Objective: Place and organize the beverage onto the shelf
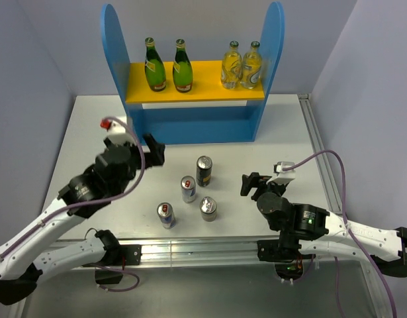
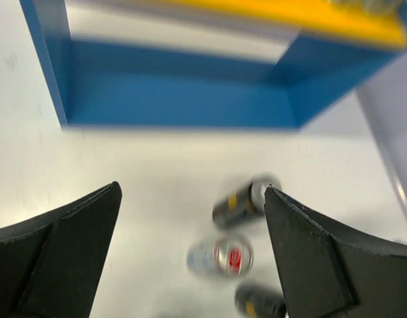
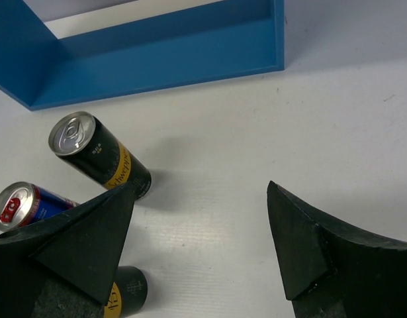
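My left gripper will close around the upper body (image 1: 166, 214) of the silver-blue can that is standing closest to the metal rail.
The blue shelf (image 1: 193, 126) stands at the back. Two green bottles (image 1: 155, 66) (image 1: 182, 66) and two pale yellow bottles (image 1: 241, 65) stand on its yellow board. Upright on the table are two black-gold cans (image 1: 204, 171) (image 1: 208, 208) and two silver-blue cans (image 1: 188, 189) (image 1: 165, 214). My left gripper (image 1: 153, 151) hovers open and empty left of the cans, which look blurred in its wrist view (image 2: 220, 257). My right gripper (image 1: 251, 184) is open and empty to their right. Its wrist view shows a black-gold can (image 3: 100, 156) and a silver-blue can (image 3: 21, 202) to its left.
The shelf's blue lower tier (image 2: 177, 99) holds nothing and also shows in the right wrist view (image 3: 157, 46). A metal rail (image 1: 190, 252) runs along the table's near edge. Grey walls close in both sides.
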`<act>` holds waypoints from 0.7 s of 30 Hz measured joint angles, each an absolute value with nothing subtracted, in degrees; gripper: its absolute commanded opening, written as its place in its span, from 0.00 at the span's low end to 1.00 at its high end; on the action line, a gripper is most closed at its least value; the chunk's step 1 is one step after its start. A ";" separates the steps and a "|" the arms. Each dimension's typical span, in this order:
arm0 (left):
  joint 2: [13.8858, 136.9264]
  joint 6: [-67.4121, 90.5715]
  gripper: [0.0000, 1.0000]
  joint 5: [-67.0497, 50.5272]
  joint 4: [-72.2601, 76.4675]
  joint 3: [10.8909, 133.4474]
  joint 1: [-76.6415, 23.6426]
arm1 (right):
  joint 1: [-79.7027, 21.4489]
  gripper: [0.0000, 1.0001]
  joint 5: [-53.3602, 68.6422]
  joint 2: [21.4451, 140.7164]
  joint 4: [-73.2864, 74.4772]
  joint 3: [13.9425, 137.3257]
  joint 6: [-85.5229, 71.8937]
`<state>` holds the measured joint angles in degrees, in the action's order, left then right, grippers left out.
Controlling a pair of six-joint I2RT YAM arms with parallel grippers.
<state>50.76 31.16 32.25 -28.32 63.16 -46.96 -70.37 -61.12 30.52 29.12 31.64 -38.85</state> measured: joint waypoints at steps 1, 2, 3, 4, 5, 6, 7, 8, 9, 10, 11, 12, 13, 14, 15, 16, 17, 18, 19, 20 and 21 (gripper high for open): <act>48.69 33.50 0.95 33.87 -29.69 59.66 -49.89 | -70.37 0.88 -61.01 30.61 29.04 31.64 -38.70; 47.70 35.22 0.95 34.89 -30.83 57.76 -51.81 | -70.37 0.88 -60.99 30.81 28.95 31.66 -38.70; 47.05 37.32 0.95 36.05 -32.16 56.16 -54.15 | -70.37 0.88 -60.97 31.14 28.93 31.66 -38.70; 46.83 39.79 0.95 37.47 -34.09 55.11 -56.93 | -70.37 0.89 -60.95 31.51 28.93 31.66 -38.72; 47.00 41.89 0.95 38.52 -35.77 54.59 -59.00 | -70.37 0.89 -60.90 31.79 28.93 31.66 -38.74; 47.13 44.16 0.95 39.46 -37.56 54.04 -61.28 | -70.37 0.90 -60.80 32.01 28.95 31.64 -38.74; 47.13 47.05 0.95 40.93 -39.57 53.47 -64.12 | -70.37 0.90 -60.75 32.05 28.95 31.64 -38.74; 47.07 49.39 0.95 41.98 -41.41 53.06 -66.30 | -70.37 0.91 -60.75 32.03 28.95 31.66 -38.74; 46.83 52.03 0.95 43.00 -43.11 52.56 -68.90 | -70.37 0.91 -60.75 31.99 28.95 31.64 -38.74; 46.61 55.20 0.95 44.14 -45.01 52.10 -71.92 | -70.37 0.91 -60.75 31.97 28.93 31.64 -38.74; 46.41 58.57 0.94 45.21 -46.98 51.68 -74.74 | -70.37 0.91 -60.75 31.97 28.95 31.66 -38.76; 46.35 61.36 0.94 45.91 -48.77 51.42 -77.10 | -70.37 0.91 -60.75 31.97 28.95 31.64 -38.76; 46.41 64.77 0.94 46.94 -50.72 51.07 -80.18 | -70.37 0.92 -60.75 31.99 28.95 31.66 -38.79; 46.98 68.29 0.94 47.90 -52.75 50.87 -82.78 | -70.37 0.92 -60.77 32.05 28.95 31.64 -38.83; 47.64 70.83 0.95 48.53 -54.46 50.87 -84.79 | -70.37 0.92 -60.77 32.23 28.95 31.66 -38.94; 49.21 75.13 0.96 49.60 -56.95 50.92 -87.77 | -70.37 0.92 -60.77 32.45 28.95 31.66 -38.98; 51.16 78.43 0.97 50.33 -59.11 51.18 -89.71 | -70.37 0.92 -60.80 32.75 28.97 31.66 -39.16; 53.87 81.93 0.99 50.92 -61.71 51.68 -91.66 | -70.37 0.92 -60.80 33.06 28.99 31.66 -39.20; 57.67 85.93 0.99 51.70 -65.08 52.58 -94.02 | -70.37 0.92 -60.80 33.39 29.06 31.66 -39.31; 61.34 89.34 0.99 52.23 -67.26 53.32 -95.74 | -70.37 0.92 -60.80 33.58 29.10 31.66 -39.35; 64.42 91.83 0.99 52.40 -68.51 53.63 -97.06 | -70.37 0.92 -60.80 33.63 29.17 31.66 -39.38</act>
<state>64.42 91.83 52.40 -68.51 53.63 -97.06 -70.37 -60.80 33.63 29.17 31.66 -39.38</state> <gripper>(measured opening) 0.990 0.918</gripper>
